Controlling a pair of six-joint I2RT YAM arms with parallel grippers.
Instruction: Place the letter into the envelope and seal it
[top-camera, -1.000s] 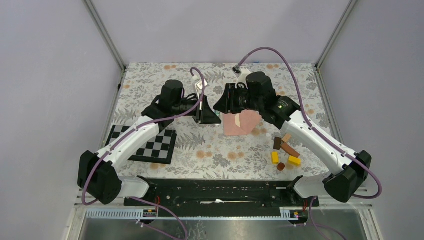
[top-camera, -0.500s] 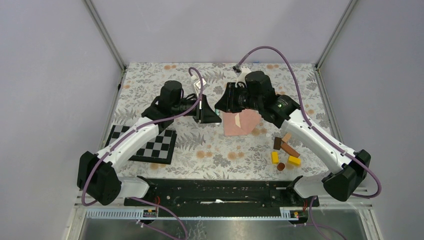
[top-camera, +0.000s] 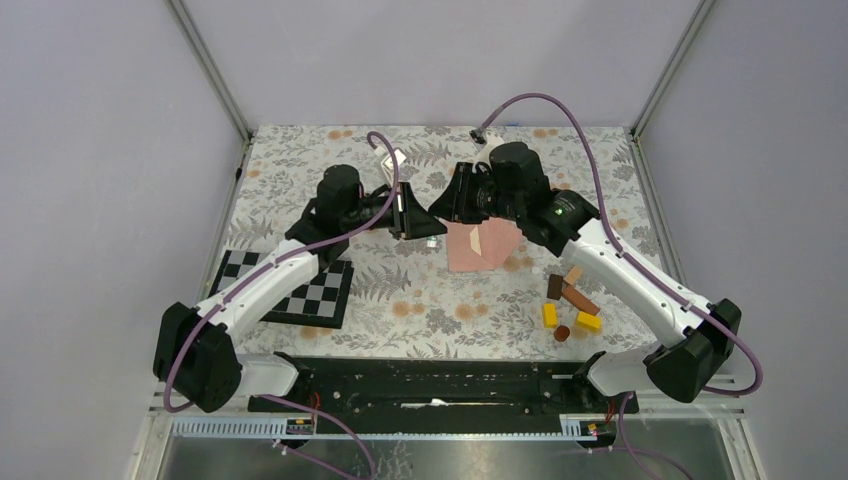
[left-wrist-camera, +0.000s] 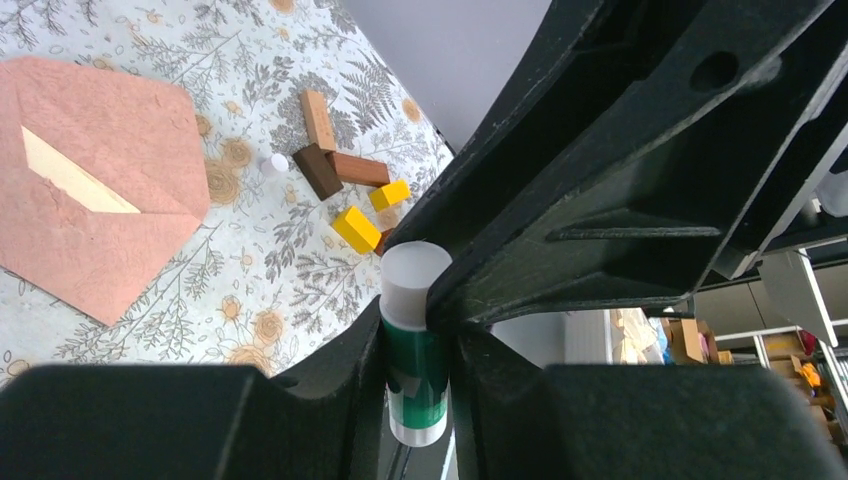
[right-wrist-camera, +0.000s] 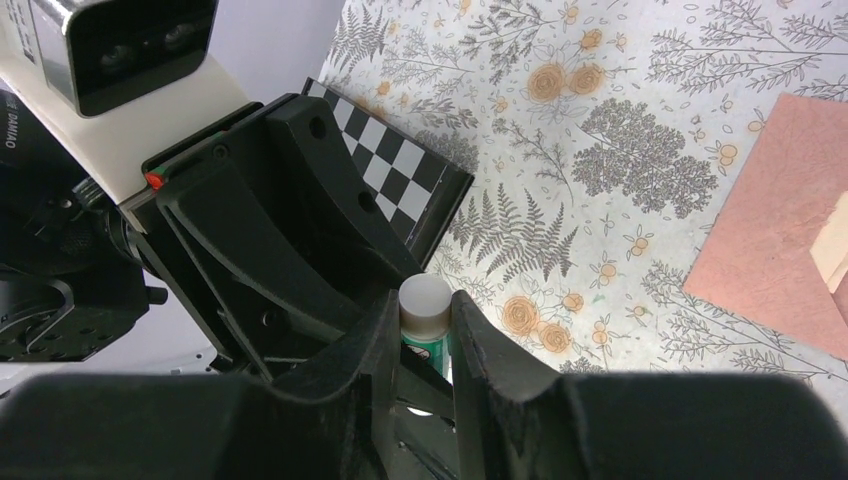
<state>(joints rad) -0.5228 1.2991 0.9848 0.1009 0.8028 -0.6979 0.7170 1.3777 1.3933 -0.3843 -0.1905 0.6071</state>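
I am pinching the glue stick's upper white end with my right gripper, so next I open it, move it down and take the lower white end (left-wrist-camera: 419, 432) below my left gripper.
The salmon-pink envelope (top-camera: 482, 247) lies flat on the floral cloth with its flap open; it also shows in the wrist views (left-wrist-camera: 100, 170) (right-wrist-camera: 790, 230). A cream strip of the letter (top-camera: 477, 241) (left-wrist-camera: 75, 175) shows in its opening. Just left of the envelope, above the cloth, my two grippers meet tip to tip around a green glue stick (left-wrist-camera: 415, 380). My left gripper (left-wrist-camera: 415, 330) (top-camera: 425, 222) is shut on its green body. My right gripper (right-wrist-camera: 427, 310) (top-camera: 447, 208) is shut on its white cap (right-wrist-camera: 425, 298).
A black-and-white checkerboard (top-camera: 300, 290) (right-wrist-camera: 400, 180) lies at the left under the left arm. Several wooden blocks (top-camera: 570, 300) (left-wrist-camera: 340, 175), brown and yellow, sit right of the envelope. Metal frame posts and grey walls stand round the cloth.
The right jaws have closed in onto the glue stick's cap. Both grippers have shifted slightly toward the far side with the stick between them. The envelope has not moved.
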